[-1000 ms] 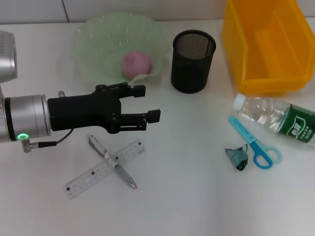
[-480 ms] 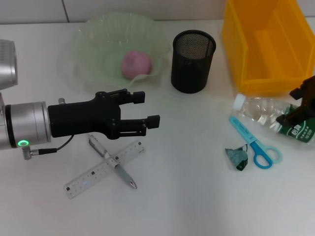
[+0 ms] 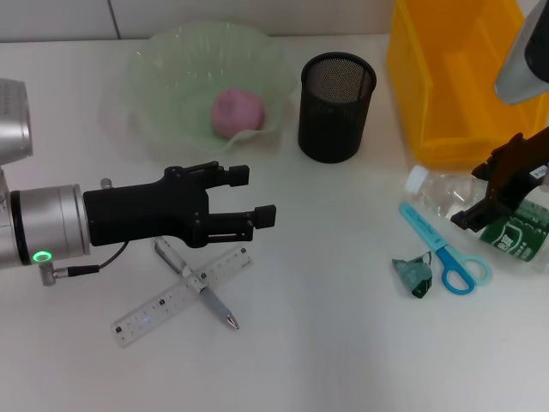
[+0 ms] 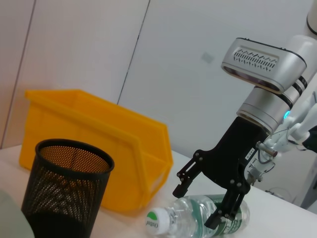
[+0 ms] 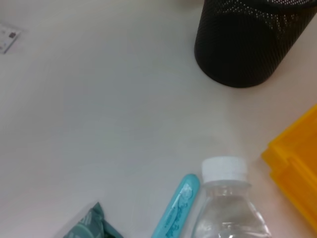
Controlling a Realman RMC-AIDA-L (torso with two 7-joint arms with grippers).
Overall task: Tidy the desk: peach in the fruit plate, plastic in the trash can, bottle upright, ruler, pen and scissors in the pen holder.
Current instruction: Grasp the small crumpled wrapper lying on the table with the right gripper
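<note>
The robot's right gripper should grasp the middle of the crumpled green plastic (image 3: pixel 415 274) (image 5: pixel 93 227), which is lying next to the handles of the blue scissors.
The pink peach (image 3: pixel 238 112) lies in the pale green fruit plate (image 3: pixel 146 77). A ruler (image 3: pixel 163 305) and a pen (image 3: pixel 206 296) lie crossed near the front left. Just above and behind them hovers my left gripper (image 3: pixel 255 196), open and empty. The clear bottle (image 3: pixel 442 190) (image 4: pixel 183 223) (image 5: pixel 228 208) lies on its side, white cap toward the black mesh pen holder (image 3: pixel 336 107) (image 4: pixel 67 188) (image 5: pixel 247 39). My right gripper (image 3: pixel 470 196) (image 4: pixel 197 207) hangs open over the bottle's labelled half. Blue scissors (image 3: pixel 442 249) (image 5: pixel 178 206) and a crumpled green plastic (image 3: pixel 413 275) (image 5: pixel 94 225) lie in front of the bottle.
A yellow bin (image 3: pixel 463 86) (image 4: pixel 99 134) (image 5: pixel 297 168) stands at the back right, close behind the bottle. The white table (image 3: pixel 326 343) is bare across the front middle. A wall runs along the table's far edge.
My right arm has come in from the right and now hangs over the bottle. The left gripper has drifted slightly toward the ruler and pen, still open.
</note>
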